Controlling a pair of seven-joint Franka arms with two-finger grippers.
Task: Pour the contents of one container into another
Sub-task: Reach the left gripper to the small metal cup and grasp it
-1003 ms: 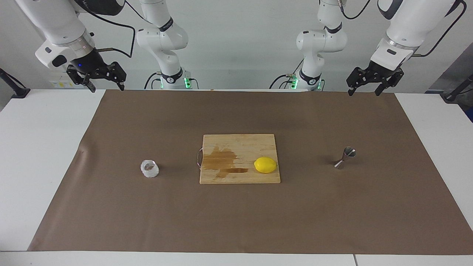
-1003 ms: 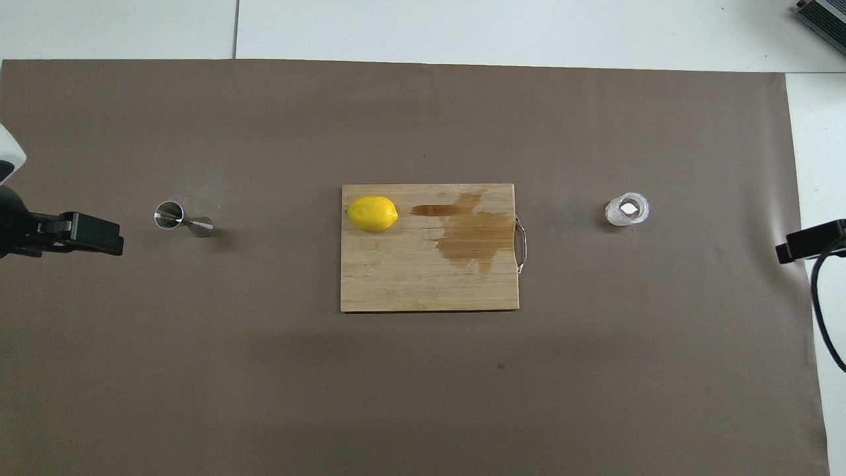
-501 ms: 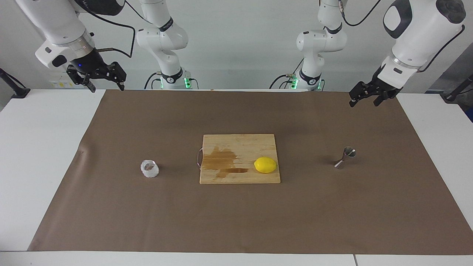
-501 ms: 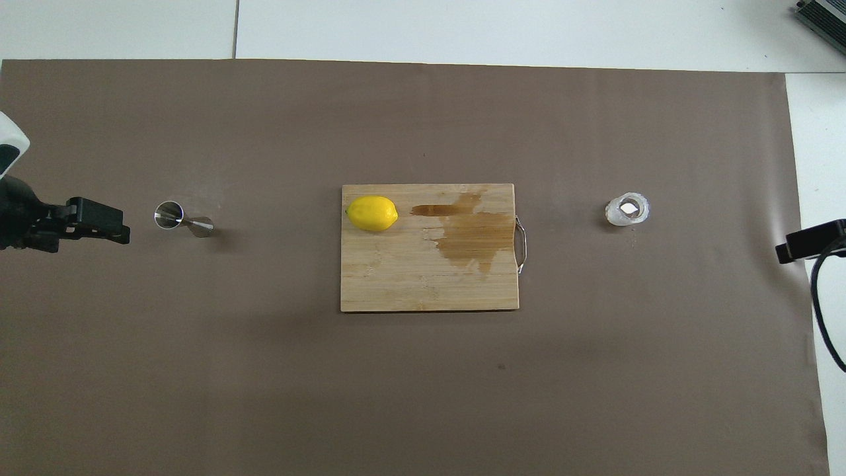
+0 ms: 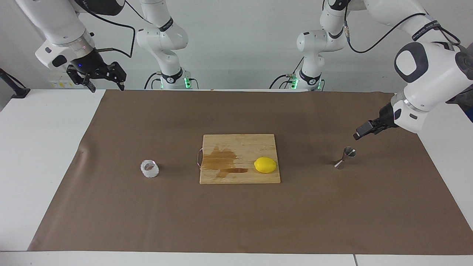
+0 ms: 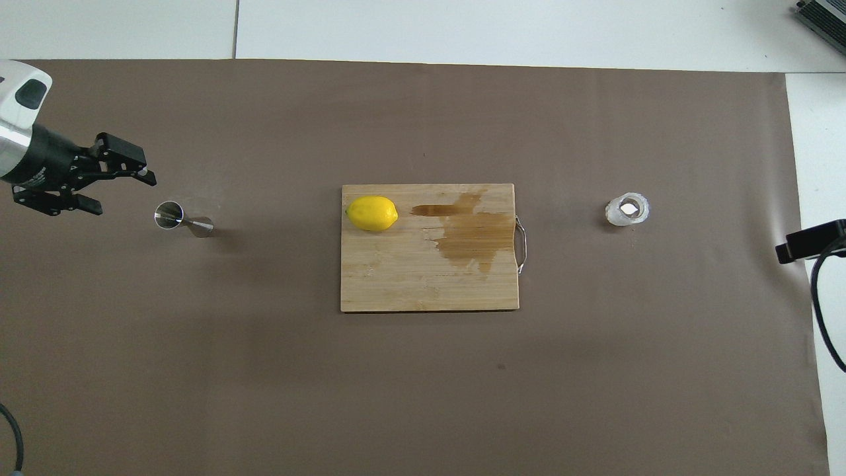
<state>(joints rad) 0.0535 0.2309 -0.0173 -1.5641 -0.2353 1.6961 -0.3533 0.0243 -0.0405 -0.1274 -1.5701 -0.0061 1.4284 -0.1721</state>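
Note:
My left gripper will grip the steel jigger on its wide upper part (image 6: 172, 217), just below its open rim.
The small bumpy clear glass cup (image 5: 149, 169) (image 6: 627, 209) stands on the brown mat toward the right arm's end of the table. The steel jigger (image 5: 345, 157) (image 6: 173, 217) stands on the mat toward the left arm's end. My left gripper (image 5: 357, 134) (image 6: 122, 194) hangs open and empty over the mat just beside the jigger, pointing at it without touching it. My right gripper (image 5: 106, 88) (image 6: 809, 241) waits open and empty, high over the middle of the mat's edge at its own end, well away from the cup.
A wooden cutting board (image 5: 240, 142) (image 6: 396, 284) lies mid-table between cup and jigger, with a wet brown stain and a metal handle on the cup's side. A yellow lemon (image 5: 265, 164) (image 6: 372, 213) rests on the board's corner toward the jigger.
My left arm has swung down and out from its raised spot by the mat's edge to just beside the jigger, its gripper still open. The right arm, cup and jigger have not moved.

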